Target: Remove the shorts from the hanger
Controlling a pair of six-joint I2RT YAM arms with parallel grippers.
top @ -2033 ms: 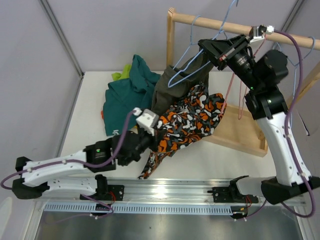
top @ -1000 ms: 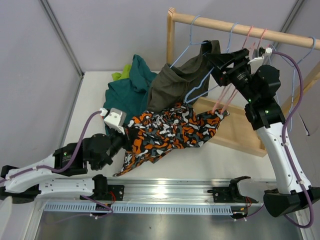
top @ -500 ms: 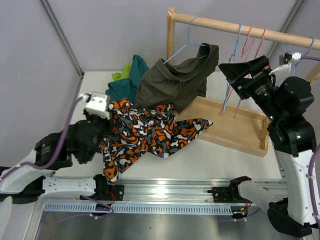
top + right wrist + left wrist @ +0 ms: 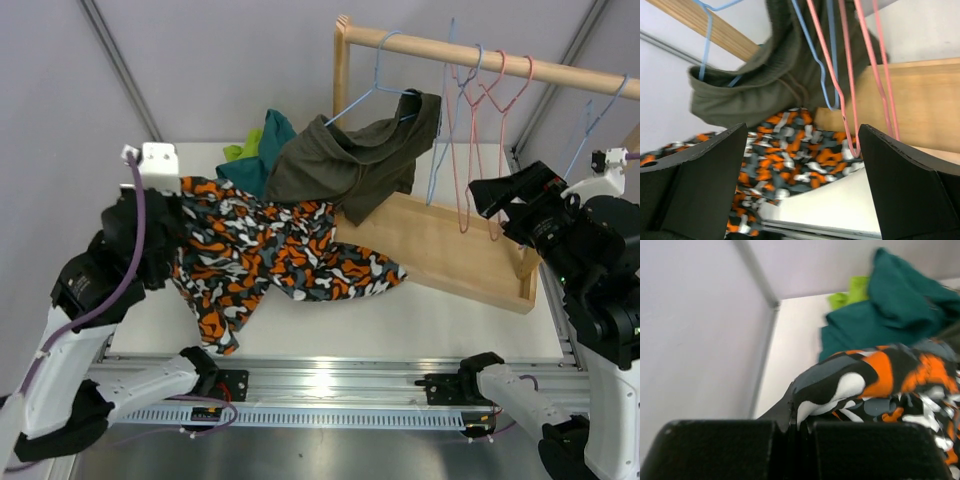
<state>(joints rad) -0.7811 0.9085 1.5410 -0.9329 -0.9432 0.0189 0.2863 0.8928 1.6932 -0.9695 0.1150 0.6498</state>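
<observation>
The blue hanger holds the olive-grey shorts, and I should next close my right gripper on its near sloping arm (image 4: 354, 103) (image 4: 705, 47), below the hanger's hook.
My left gripper (image 4: 178, 212) is shut on the edge of the orange-black-white camouflage shorts (image 4: 275, 255), held up at the table's left side; the cloth trails right across the table. In the left wrist view the fabric (image 4: 865, 385) comes out from between the closed fingertips (image 4: 800, 424). Olive-grey shorts (image 4: 355, 165) hang on a blue hanger (image 4: 378, 75) at the rail's left end. My right gripper (image 4: 485, 198) stands open to the right of the hangers and holds nothing. Its wrist view shows the olive-grey shorts (image 4: 765, 85) above the camouflage shorts (image 4: 790, 145).
Dark teal shorts (image 4: 262, 150) and lime green shorts (image 4: 233, 152) lie piled at the back left. A wooden rail (image 4: 560, 75) carries bare pink hangers (image 4: 485, 110) and blue hangers (image 4: 440, 130). The rack's wooden base (image 4: 450, 250) lies beneath them.
My left arm pulled the camouflage shorts left and upward, away from the rack. The right gripper drew back to the right and lower, clear of the hangers, which swung back to hang straight.
</observation>
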